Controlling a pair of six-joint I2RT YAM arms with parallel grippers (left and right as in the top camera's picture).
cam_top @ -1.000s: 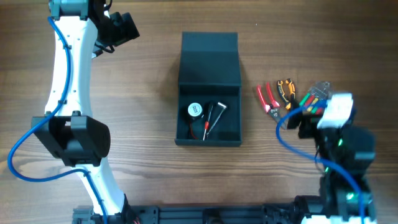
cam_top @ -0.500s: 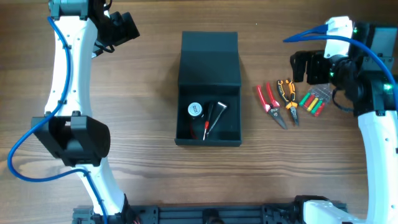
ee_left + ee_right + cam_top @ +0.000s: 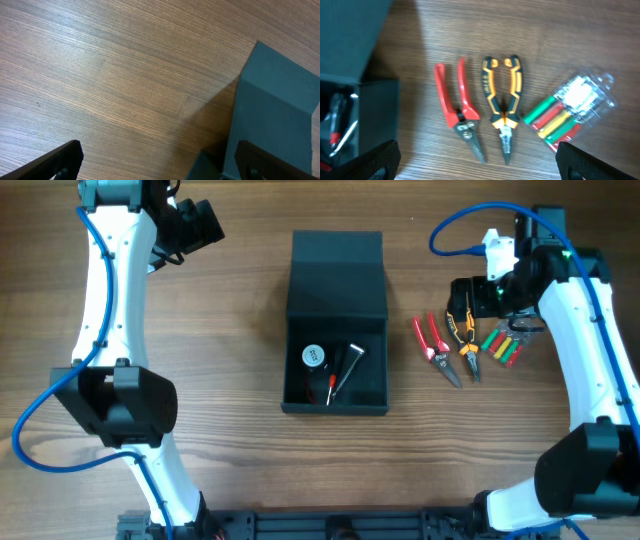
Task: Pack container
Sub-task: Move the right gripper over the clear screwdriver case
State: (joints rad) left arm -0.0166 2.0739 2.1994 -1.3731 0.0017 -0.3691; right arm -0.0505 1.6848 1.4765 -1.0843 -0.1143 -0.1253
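Next, I move my right gripper to the clear pack of coloured sticks, beside the orange-black pliers, and close it across its coloured end [image 3: 507, 341] [image 3: 561, 120].
The container [image 3: 335, 408], a dark teal-grey box, stands open at the table's middle with its lid [image 3: 337, 275] folded back on the far side. It holds a white round item [image 3: 314, 357] and a silver and red tool [image 3: 343, 370]. Red-handled snips [image 3: 457, 107], orange-black pliers [image 3: 502, 107] and a clear pack of coloured sticks [image 3: 565, 110] lie to its right. My right gripper [image 3: 477, 165] is open and empty above these tools; it also shows in the overhead view [image 3: 472, 298]. My left gripper [image 3: 160, 167] is open and empty at the far left [image 3: 195, 225], beside the lid [image 3: 275, 110].
Bare wooden table surrounds the container. In the right wrist view the container's wall [image 3: 375, 115] is at the left edge. The snips [image 3: 432, 340], pliers [image 3: 462, 335] and pack [image 3: 503, 345] lie close together on the right.
My right arm has swung from the front right corner up to the far side and now reaches left over the tools. The left arm has not moved.
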